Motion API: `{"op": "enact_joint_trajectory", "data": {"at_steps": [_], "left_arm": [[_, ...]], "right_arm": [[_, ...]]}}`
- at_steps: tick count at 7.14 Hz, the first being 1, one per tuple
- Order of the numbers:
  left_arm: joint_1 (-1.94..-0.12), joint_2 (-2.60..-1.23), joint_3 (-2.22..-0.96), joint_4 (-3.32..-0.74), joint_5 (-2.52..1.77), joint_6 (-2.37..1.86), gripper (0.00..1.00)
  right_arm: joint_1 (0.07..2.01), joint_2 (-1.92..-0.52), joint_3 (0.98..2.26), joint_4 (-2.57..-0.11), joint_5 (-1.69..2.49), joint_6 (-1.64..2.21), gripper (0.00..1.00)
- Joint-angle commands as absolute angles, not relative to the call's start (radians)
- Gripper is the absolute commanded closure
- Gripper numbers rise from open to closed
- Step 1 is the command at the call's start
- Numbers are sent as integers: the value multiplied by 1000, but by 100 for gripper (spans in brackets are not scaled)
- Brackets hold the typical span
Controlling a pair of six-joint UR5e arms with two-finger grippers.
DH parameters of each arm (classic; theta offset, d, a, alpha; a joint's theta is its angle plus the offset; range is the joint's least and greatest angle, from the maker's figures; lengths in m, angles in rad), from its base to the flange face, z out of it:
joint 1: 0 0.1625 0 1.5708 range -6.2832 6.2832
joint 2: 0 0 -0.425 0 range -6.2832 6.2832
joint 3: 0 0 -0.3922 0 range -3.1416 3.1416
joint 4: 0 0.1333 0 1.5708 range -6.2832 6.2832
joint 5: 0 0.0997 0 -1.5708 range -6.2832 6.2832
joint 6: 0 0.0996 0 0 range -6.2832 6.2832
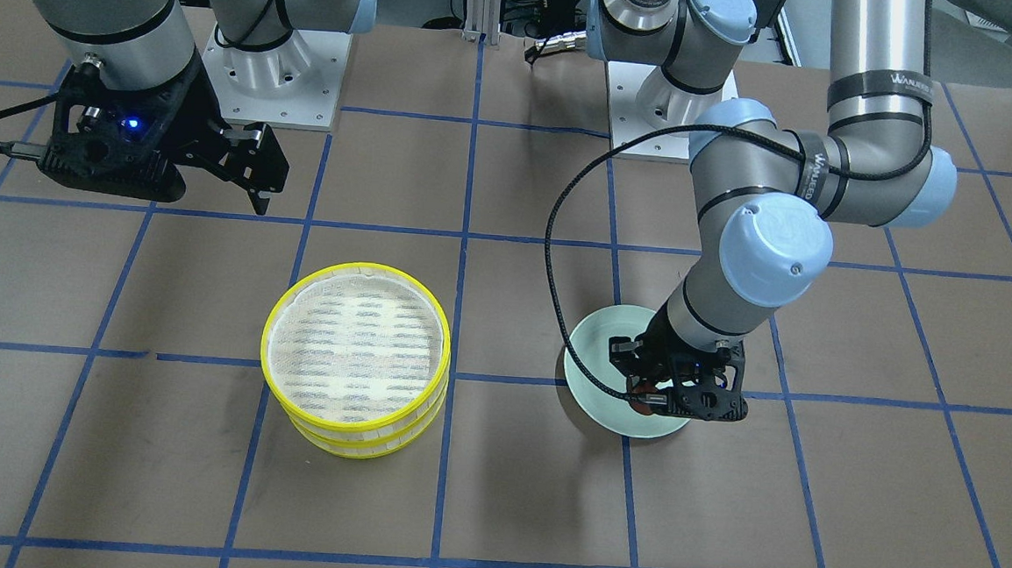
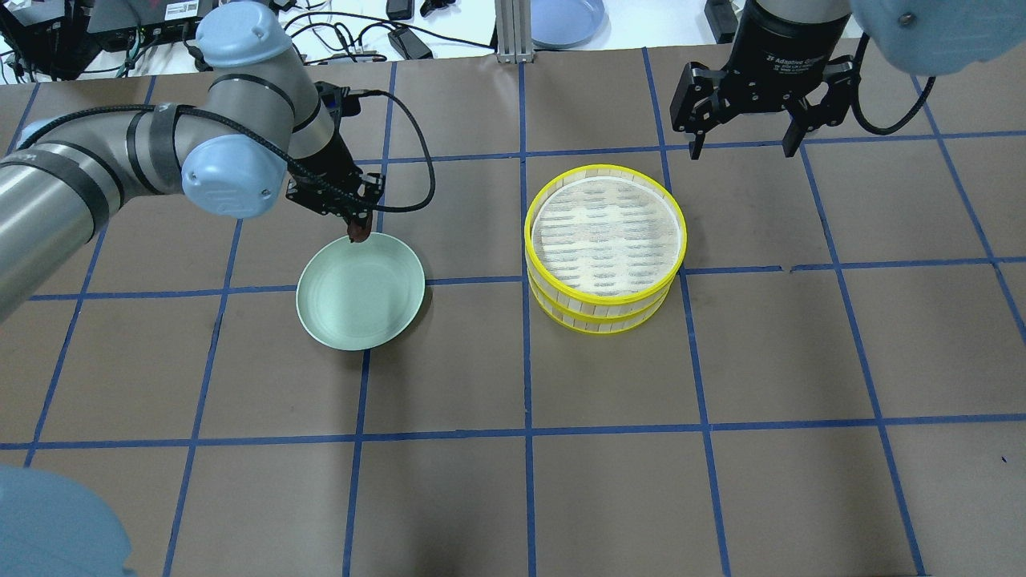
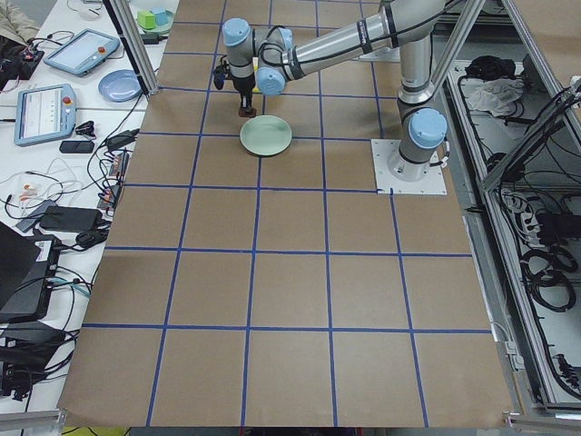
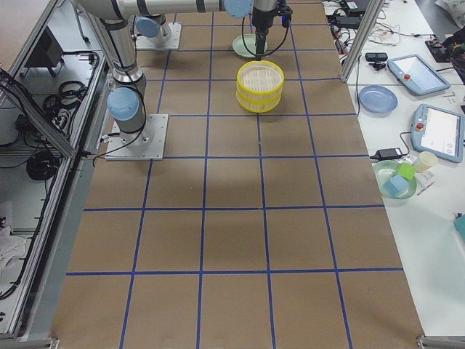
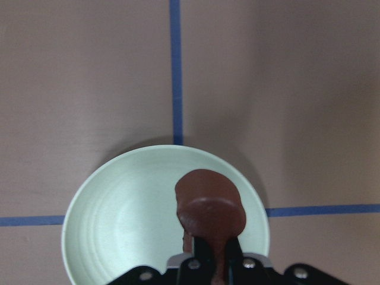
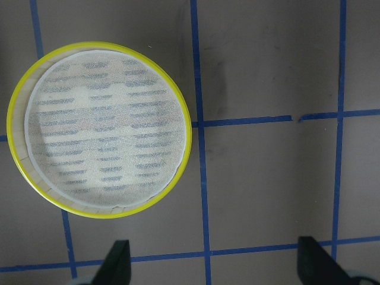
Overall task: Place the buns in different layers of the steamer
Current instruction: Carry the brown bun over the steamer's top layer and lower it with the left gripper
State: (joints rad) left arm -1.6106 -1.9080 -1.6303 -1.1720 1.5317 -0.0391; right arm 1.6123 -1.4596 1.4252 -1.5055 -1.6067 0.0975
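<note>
Next, I let go of the reddish-brown bun with my left gripper on the middle of the white cloth [image 1: 363, 339] in the steamer's top layer.
My left gripper [image 2: 357, 227] is shut on the dark reddish-brown bun [image 5: 209, 205] and holds it over the far edge of the pale green plate [image 2: 361, 312]. The bun also shows in the overhead view [image 2: 358, 234]. The plate holds nothing else. The steamer [image 2: 605, 248] is a stack of yellow-rimmed layers to the right of the plate; its top layer [image 6: 98, 127] is empty. My right gripper [image 2: 743, 146] is open and empty, raised behind the steamer. The pale cream bun shows in no view.
Blue tape lines grid the brown table. The two arm bases [image 1: 273, 77] stand at the robot's side. A blue plate [image 2: 565, 16], cables and tablets lie on the bench beyond the table's far edge.
</note>
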Motion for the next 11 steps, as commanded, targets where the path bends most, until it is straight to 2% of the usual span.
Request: {"op": "enact_joint_trajectory", "data": {"at_steps": [1, 3, 7, 9, 10, 11], "left_arm": [[-1754, -1899, -1537, -1204, 1519, -279, 100], [-1894, -1922, -1517, -1134, 1478, -560, 100], [-2014, -2017, -1519, -984, 1353, -849, 100], [-2022, -2043, -1529, -965, 1364, -842, 5], [-2022, -2042, -1529, -965, 1371, -835, 0], [-2022, -2042, -1529, -965, 1371, -831, 0]], "right_arm": [[1614, -1462, 1436, -1549, -1617, 98, 0], [1611, -1515, 1534, -1566, -1618, 98, 0], [1611, -1517, 1542, -1577, -1620, 98, 0], [1611, -1517, 1543, -1577, -1621, 98, 0], [1609, -1517, 1542, -1577, -1621, 98, 0], [1609, -1517, 1542, -1577, -1621, 98, 0]]}}
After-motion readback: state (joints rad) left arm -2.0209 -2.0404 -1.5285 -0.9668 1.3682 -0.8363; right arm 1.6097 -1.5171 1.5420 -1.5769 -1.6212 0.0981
